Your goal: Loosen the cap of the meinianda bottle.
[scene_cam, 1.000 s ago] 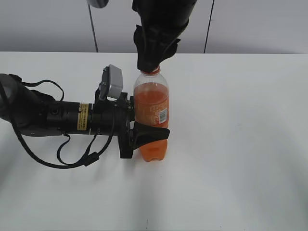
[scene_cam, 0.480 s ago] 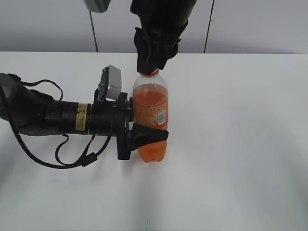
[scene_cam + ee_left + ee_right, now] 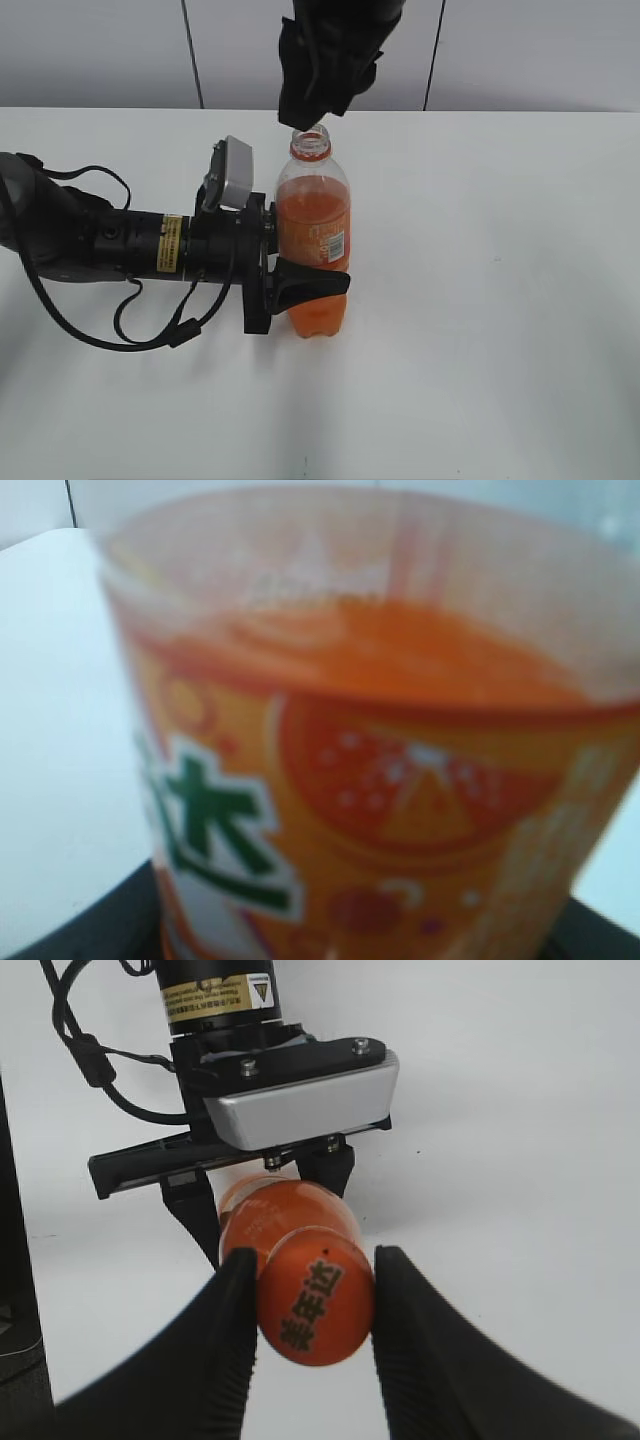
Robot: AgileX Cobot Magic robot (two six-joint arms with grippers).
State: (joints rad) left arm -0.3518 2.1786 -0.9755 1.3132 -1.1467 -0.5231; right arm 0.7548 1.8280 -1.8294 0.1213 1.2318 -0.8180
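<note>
My right gripper will let go of the orange cap on open white table, across the bottle from my left gripper [image 3: 534, 291].
The meinianda bottle [image 3: 313, 235] stands upright on the white table [image 3: 500, 300], its orange label filling the left wrist view [image 3: 380, 780]. My left gripper [image 3: 298, 262] lies sideways and is shut on the bottle's waist. The bottle's threaded neck [image 3: 310, 145] shows bare and open. Just above it hangs my right gripper [image 3: 305, 118], pointing down. In the right wrist view its fingers [image 3: 225, 1330] are shut on the orange cap [image 3: 315, 1298], which carries dark characters on top. The bottle's shoulder [image 3: 262, 1205] shows below the cap.
My left arm [image 3: 100, 245] and its cables stretch across the table's left side. Its wrist camera [image 3: 232, 172] sits close beside the bottle's shoulder. A grey wall [image 3: 520, 50] runs behind the table.
My right gripper has risen off the bottle top with the cap in it, leaving the neck uncovered. The left gripper and the bottle have stayed in place.
</note>
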